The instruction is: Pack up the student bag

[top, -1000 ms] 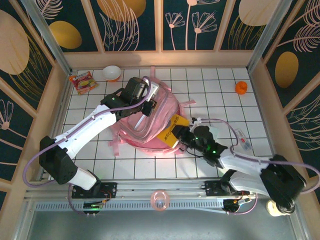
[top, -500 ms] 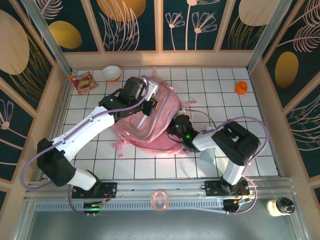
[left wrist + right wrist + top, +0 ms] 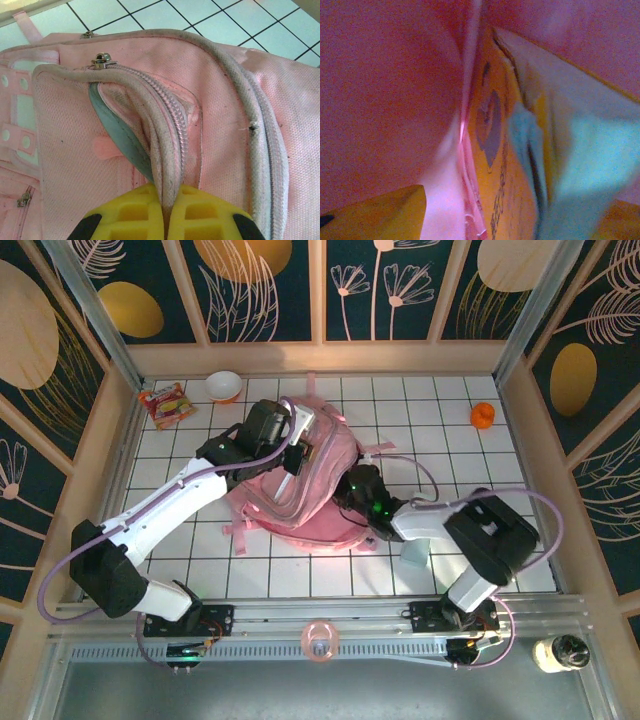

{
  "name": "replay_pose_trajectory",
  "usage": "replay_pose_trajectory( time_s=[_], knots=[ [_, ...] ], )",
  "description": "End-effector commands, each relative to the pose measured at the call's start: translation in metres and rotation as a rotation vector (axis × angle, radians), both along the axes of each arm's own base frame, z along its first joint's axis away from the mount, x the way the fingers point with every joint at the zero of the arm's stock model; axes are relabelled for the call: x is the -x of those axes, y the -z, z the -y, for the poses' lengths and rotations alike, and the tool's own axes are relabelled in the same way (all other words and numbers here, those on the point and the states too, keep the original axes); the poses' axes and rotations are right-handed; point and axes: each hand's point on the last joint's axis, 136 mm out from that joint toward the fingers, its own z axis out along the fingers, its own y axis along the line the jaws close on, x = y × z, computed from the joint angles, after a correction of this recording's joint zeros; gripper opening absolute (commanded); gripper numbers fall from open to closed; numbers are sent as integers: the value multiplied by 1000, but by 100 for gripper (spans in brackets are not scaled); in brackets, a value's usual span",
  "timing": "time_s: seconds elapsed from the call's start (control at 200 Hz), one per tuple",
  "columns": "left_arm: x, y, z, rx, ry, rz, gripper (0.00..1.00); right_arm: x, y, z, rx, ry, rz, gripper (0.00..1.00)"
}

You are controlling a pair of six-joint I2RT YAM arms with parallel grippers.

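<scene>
Next, I release the grey piped rim with my left gripper, lowered over the opening of the pink student bag (image 3: pixel 334 480).
The student bag (image 3: pixel 335 455) lies mid-table, a large pink backpack with its main opening lifted. My left gripper (image 3: pixel 293 457) is shut on the pale piped zip rim (image 3: pixel 165 145) of that opening, yellow fingers (image 3: pixel 125 215) pressed together around it. My right gripper (image 3: pixel 352 490) reaches into the bag from the right side. In the right wrist view pink lining (image 3: pixel 385 90) surrounds a yellow and teal book (image 3: pixel 505 150) standing on edge inside. My right gripper (image 3: pixel 505 220) is open, its yellow fingers (image 3: pixel 375 215) spread wide either side of the book.
A white bowl (image 3: pixel 223 386) and a snack packet (image 3: pixel 165 404) sit at the back left, an orange object (image 3: pixel 483 416) at the back right. A pale box (image 3: pixel 415 551) lies under my right arm. Wooden walls (image 3: pixel 110 440) ring the tiled table.
My right arm has swung forward and pushed the yellow book into the bag, where the top view no longer shows it. Its jaws have opened. My left gripper keeps holding the rim up.
</scene>
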Motion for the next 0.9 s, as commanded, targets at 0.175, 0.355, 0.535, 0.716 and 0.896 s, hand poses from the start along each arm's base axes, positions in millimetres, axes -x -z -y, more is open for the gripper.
replay_pose_trajectory(
  time_s=[0.175, 0.355, 0.535, 0.716, 0.896],
  knots=[
    [-14, -34, -2, 78, -59, 120, 0, 35, -4, 49, 285, -38, -15, 74],
    [-14, -19, 2, 77, -46, 99, 0, 55, -12, 91, 383, -27, -42, 74],
    [-8, 36, 5, 12, 5, 36, 0, 67, -54, 128, 421, 23, 58, 74],
    [5, 113, 9, -61, 59, -66, 0, 78, -106, 134, 422, -30, 286, 74],
    [14, 162, 29, -49, 96, -165, 5, 80, -119, 126, 481, -109, 394, 73]
  ],
)
